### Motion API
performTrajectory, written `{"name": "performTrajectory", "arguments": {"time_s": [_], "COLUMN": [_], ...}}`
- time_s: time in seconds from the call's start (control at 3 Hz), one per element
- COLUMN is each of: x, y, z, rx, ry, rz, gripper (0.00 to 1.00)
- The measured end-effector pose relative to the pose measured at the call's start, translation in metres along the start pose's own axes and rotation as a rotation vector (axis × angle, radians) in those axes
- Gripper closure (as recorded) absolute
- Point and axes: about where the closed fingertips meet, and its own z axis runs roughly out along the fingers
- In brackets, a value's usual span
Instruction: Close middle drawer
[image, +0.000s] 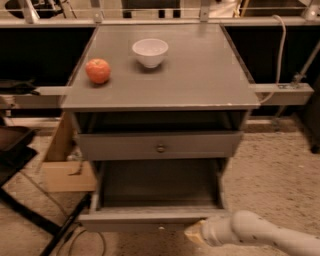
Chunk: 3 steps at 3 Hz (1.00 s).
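The robot's gripper should release the middle drawer, now pulled far out, once the drawer's front sits back in the grey cabinet (156, 183) below the top-level drawer.
The middle drawer (150, 219) is pulled far out of the grey cabinet (160, 95), and its shallow grey inside shows empty. Its flat front faces me low in the view, with a small knob (160, 228) at the lower edge. The top-tier drawer (125, 146) above it has a round metal knob and sits nearly flush. The lowest drawer is hidden under the open one. My gripper (195, 233), at the end of a white arm (260, 234), comes in from the lower right. Its cream tip sits at the right part of the open drawer's front.
A red apple (98, 70) and a white bowl (150, 52) stand on the cabinet top. A cardboard box (62, 167) and dark chair legs (30, 210) are to the left on the speckled floor. A white rail (282, 93) and a cable run to the right.
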Motion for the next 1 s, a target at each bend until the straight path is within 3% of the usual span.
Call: {"name": "performTrajectory", "arguments": {"time_s": [0.67,1.0], "x": [-0.05,-0.05], "y": [-0.034,-0.032], "z": [-0.001,-0.001], "rx": [0.023,0.023], "ry": [-0.091,-0.091], "rz": [-0.06,-0.06], "gripper": [1.0,1.0]}}
